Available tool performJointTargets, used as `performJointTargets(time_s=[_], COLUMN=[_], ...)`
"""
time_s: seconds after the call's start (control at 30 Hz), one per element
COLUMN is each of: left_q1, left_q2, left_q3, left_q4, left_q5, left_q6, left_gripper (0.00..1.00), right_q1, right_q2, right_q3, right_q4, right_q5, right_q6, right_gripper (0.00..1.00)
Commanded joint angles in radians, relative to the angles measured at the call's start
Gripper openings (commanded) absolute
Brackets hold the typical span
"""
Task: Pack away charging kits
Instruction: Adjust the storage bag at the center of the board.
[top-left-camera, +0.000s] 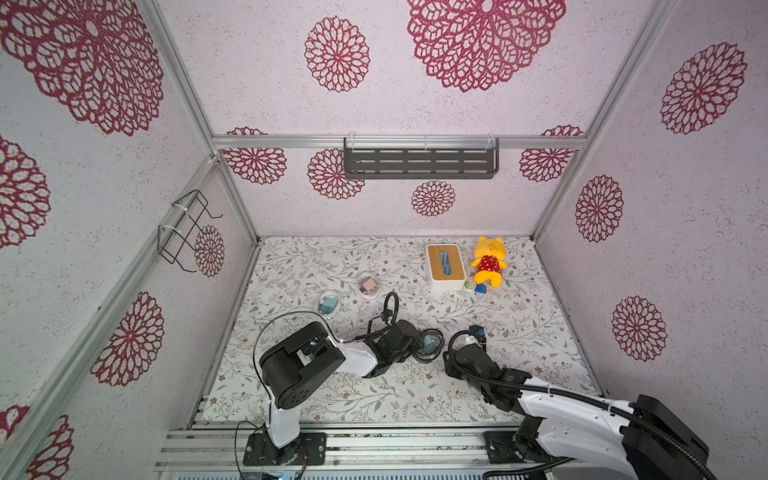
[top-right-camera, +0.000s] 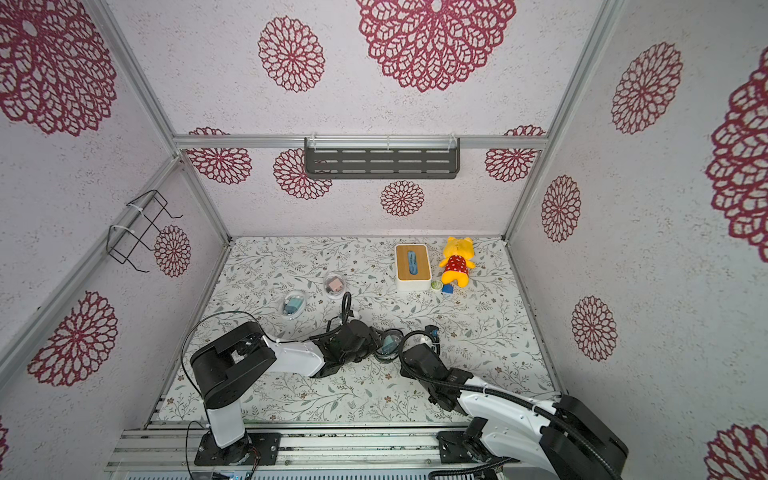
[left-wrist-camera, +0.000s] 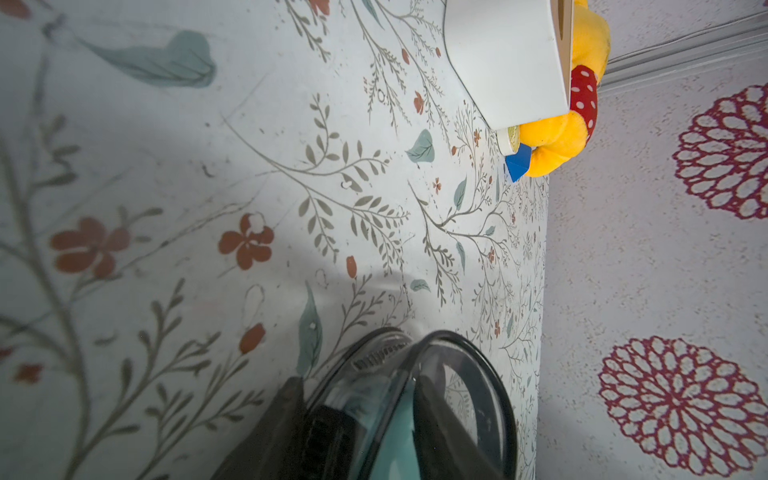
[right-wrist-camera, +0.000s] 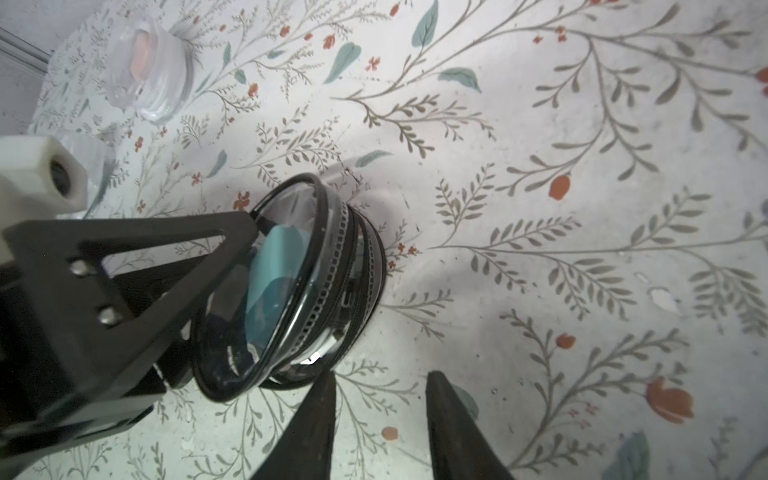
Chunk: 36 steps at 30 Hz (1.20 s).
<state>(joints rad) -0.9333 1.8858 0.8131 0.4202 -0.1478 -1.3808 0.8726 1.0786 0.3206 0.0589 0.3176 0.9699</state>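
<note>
The case's lid has its rim slanting away from the case's base in my left gripper, so my left gripper will back off and my right gripper will pinch the case's near edge (right-wrist-camera: 340, 345).
My left gripper (right-wrist-camera: 249, 253) is shut on a black-rimmed clear oval case (top-left-camera: 430, 347) (top-right-camera: 390, 345) (right-wrist-camera: 291, 282) and holds it flat on the table mat, clear face up. One finger (left-wrist-camera: 440, 415) lies across its clear face. A teal charger (right-wrist-camera: 274, 266) (left-wrist-camera: 399, 440) sits inside. My right gripper (right-wrist-camera: 380, 378) (top-left-camera: 448, 360) is open just beside the case rim, with only the mat between its fingers. Farther back left lie a clear case with a pink charger (top-left-camera: 368, 285) (top-right-camera: 335, 285) (right-wrist-camera: 145, 62) and a clear case with a teal charger (top-left-camera: 329, 305) (top-right-camera: 294, 304).
A white box with a wooden top (top-left-camera: 445, 266) stands at the back right. Next to it are a yellow plush (top-left-camera: 489, 261), a small blue block (top-left-camera: 481, 288) and a small green round thing (top-left-camera: 469, 285). A dark shelf (top-left-camera: 419, 162) hangs on the back wall, a wire rack (top-left-camera: 187, 228) on the left wall.
</note>
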Motion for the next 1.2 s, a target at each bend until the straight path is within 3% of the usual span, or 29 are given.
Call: performJointTargets(time_s=[0.0,0.2,0.53,0.7,0.8,0.93,1.03,1.17], left_q1=[-0.024,-0.099,-0.213,-0.223,-0.259,-0.323,-0.363,-0.382], left_q2=[0.013,-0.014,-0.069,-0.127,-0.191,-0.273,-0.315,-0.358], left_q3=[0.015,0.014,0.027,-0.002,-0.009,0.046,0.06,0.051], left_q4=[-0.024,-0.082,-0.253,-0.264,-0.342,-0.567,-0.619,-0.647], left_q5=[-0.009,-0.1,-0.273,-0.308,-0.4,-0.578,-0.682,-0.76], left_q6=[0.005,-0.007,-0.044,-0.034,-0.033,-0.038,-0.023,-0.032], left_gripper=[0.45,0.46,0.51,0.62,0.73,0.9,0.95,0.95], right_q1=[-0.006,-0.014,-0.104,-0.132,-0.135,-0.135,-0.134,-0.133], right_q2=[0.051,0.092,-0.131,-0.278,-0.335,-0.271,-0.144,-0.032], right_q3=[0.015,0.023,-0.083,-0.077,-0.058,0.0,0.056,0.081], right_q4=[0.071,0.07,-0.065,-0.167,-0.171,-0.152,-0.119,-0.077], right_q5=[-0.024,-0.022,0.019,0.018,-0.01,-0.056,-0.094,-0.115], right_q6=[0.004,-0.007,0.023,0.01,-0.023,-0.057,-0.076,-0.077], right_gripper=[0.39,0.43,0.45,0.54,0.62,0.65,0.64,0.56])
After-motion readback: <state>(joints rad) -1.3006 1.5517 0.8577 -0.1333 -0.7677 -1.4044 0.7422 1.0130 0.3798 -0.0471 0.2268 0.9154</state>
